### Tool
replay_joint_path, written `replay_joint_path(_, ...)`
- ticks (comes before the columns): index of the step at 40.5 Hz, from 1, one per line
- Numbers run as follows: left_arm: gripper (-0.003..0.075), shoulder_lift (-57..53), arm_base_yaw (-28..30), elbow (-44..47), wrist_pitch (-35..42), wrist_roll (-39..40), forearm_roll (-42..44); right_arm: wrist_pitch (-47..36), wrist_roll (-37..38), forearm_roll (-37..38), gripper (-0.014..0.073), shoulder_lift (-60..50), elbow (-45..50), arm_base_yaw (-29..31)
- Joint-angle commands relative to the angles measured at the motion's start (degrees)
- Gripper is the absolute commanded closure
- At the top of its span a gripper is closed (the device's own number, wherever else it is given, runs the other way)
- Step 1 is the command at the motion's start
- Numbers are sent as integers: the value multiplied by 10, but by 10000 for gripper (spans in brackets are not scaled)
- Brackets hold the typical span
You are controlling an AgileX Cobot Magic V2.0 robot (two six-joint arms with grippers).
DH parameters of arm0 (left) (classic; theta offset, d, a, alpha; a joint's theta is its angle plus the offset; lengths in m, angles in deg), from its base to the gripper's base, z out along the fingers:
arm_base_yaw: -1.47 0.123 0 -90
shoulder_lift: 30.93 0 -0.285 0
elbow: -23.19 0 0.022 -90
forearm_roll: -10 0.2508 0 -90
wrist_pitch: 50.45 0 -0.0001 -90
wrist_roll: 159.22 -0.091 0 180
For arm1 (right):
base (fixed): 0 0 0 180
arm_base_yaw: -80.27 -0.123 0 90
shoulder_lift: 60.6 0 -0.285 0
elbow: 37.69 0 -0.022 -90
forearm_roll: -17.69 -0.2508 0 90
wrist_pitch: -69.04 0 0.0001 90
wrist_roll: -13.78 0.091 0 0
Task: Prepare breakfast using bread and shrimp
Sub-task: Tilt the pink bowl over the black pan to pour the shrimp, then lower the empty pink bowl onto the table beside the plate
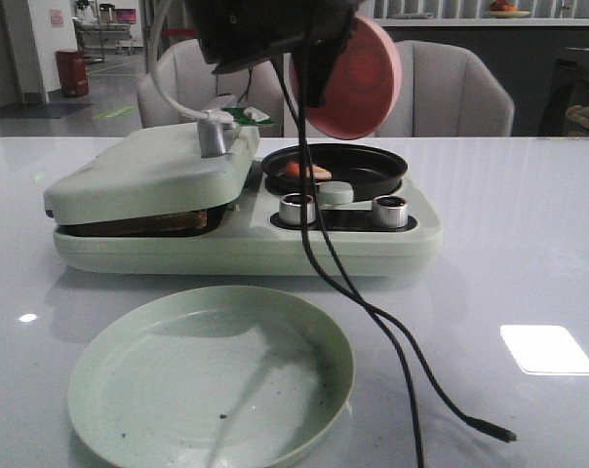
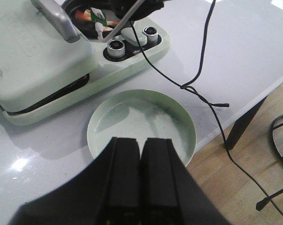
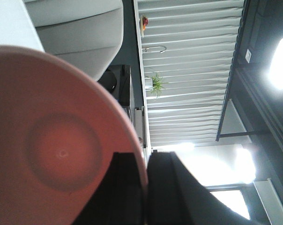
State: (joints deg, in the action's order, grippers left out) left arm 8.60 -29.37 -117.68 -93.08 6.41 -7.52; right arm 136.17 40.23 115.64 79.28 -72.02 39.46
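My right gripper has the pink bowl. I should use it to set the bowl down over the bright white patch on the table [image 1: 568, 327].
The shrimp [image 1: 304, 171] lies in the black pan [image 1: 373, 174] on the right half of a pale green breakfast maker [image 1: 246, 244]. The maker's lid [image 1: 148, 175] is down on the left half, and only a brown bread edge [image 1: 143, 224] shows in the gap beneath it. My right gripper [image 1: 319, 83] is shut on the rim of a pink bowl [image 1: 358, 73], held tilted on edge above the pan. The bowl fills the lower left of the right wrist view [image 3: 62, 140], with the gripper [image 3: 145, 187] clamping its rim. My left gripper [image 2: 141, 154] is shut and empty above the near rim of a green plate [image 2: 141, 117].
The empty green plate [image 1: 212, 380] sits in front of the maker near the table's front edge. A black cable [image 1: 373, 312] hangs from my right arm across the maker's left metal knob [image 1: 297, 208] and trails onto the table at right. Grey chairs [image 1: 451, 88] stand behind the table.
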Motion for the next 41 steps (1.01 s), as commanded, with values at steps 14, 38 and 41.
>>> replay_joint_path(14, 619, 1, -4, -16, 40, 4, -11, 93, 46, -9, 575, -88, -20, 2)
replay_joint_path(38, 619, 1, -4, -16, 40, 4, -11, 26, -30, -560, 575, -347, 217, 152)
replay_joint_path(41, 619, 1, -4, -16, 40, 4, -11, 3, -52, -605, 575, -383, 284, 188)
